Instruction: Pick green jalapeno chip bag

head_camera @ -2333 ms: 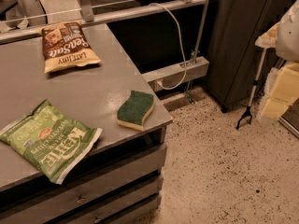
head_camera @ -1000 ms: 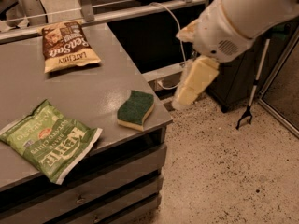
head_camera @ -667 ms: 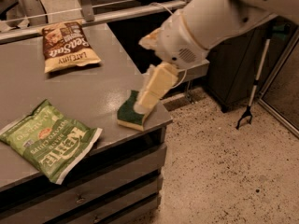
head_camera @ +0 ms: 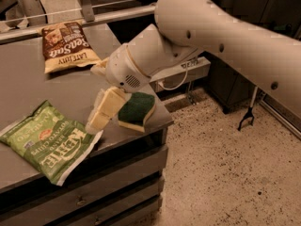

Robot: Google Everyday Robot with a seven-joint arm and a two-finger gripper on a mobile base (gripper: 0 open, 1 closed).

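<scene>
I go to the green jalapeno chip bag's middle (head_camera: 54,137) next and close my gripper there, bunching the bag up between my fingers.
The green jalapeno chip bag (head_camera: 47,142) lies flat near the front left of the grey table (head_camera: 33,88), light green with white "Kettle" lettering. My gripper (head_camera: 99,114) hangs from the white arm (head_camera: 197,36), just right of the bag's right edge and above the table. Its cream fingers (head_camera: 106,108) point down-left towards the bag. It holds nothing that I can see.
A dark green sponge (head_camera: 136,111) lies near the table's front right corner, partly behind the gripper. A brown-and-cream chip bag (head_camera: 66,46) lies at the back of the table. Drawers (head_camera: 94,192) sit under the table. A speckled floor (head_camera: 225,173) lies to the right.
The arm has swung in from the right and moved left across the sponge, so the gripper is now beside the green bag's right edge. The bags and sponge have not moved.
</scene>
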